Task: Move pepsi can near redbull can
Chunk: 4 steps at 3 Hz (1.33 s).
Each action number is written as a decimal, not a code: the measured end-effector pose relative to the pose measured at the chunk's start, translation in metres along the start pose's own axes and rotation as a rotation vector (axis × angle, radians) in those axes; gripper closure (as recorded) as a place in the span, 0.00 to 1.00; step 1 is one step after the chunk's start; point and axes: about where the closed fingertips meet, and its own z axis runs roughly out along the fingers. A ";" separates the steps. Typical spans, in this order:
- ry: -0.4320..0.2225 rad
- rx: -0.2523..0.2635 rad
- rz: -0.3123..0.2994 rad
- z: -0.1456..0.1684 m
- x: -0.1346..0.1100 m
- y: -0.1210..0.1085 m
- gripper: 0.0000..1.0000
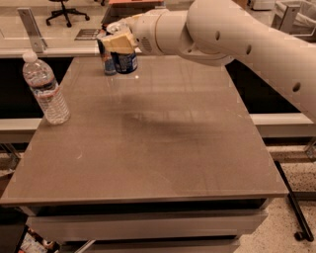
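Observation:
The robot's gripper should release the pepsi can on the brown table (130,91) in front of the redbull can. The pepsi can is now held beside that can.
The pepsi can (126,63), short, wide and blue with white print, is held in the air over the far left of the brown table (163,143), its base well above the tabletop. My gripper (118,43), with tan pads, is shut on the can's upper part, and my big white arm reaches in from the right. The redbull can (106,60), slim and silver-blue, stands upright right beside the pepsi can on its left. The two are almost touching, and the redbull can's top is partly hidden by the gripper.
A clear plastic water bottle (45,89) with a white cap stands at the table's left edge. A counter runs behind the table, with an office chair (63,11) further back. A dark shadow lies on the table's middle.

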 end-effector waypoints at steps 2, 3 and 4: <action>-0.053 -0.014 0.018 0.053 0.039 -0.026 1.00; -0.058 -0.004 0.051 0.058 0.069 -0.026 1.00; -0.044 0.011 0.088 0.053 0.100 -0.022 1.00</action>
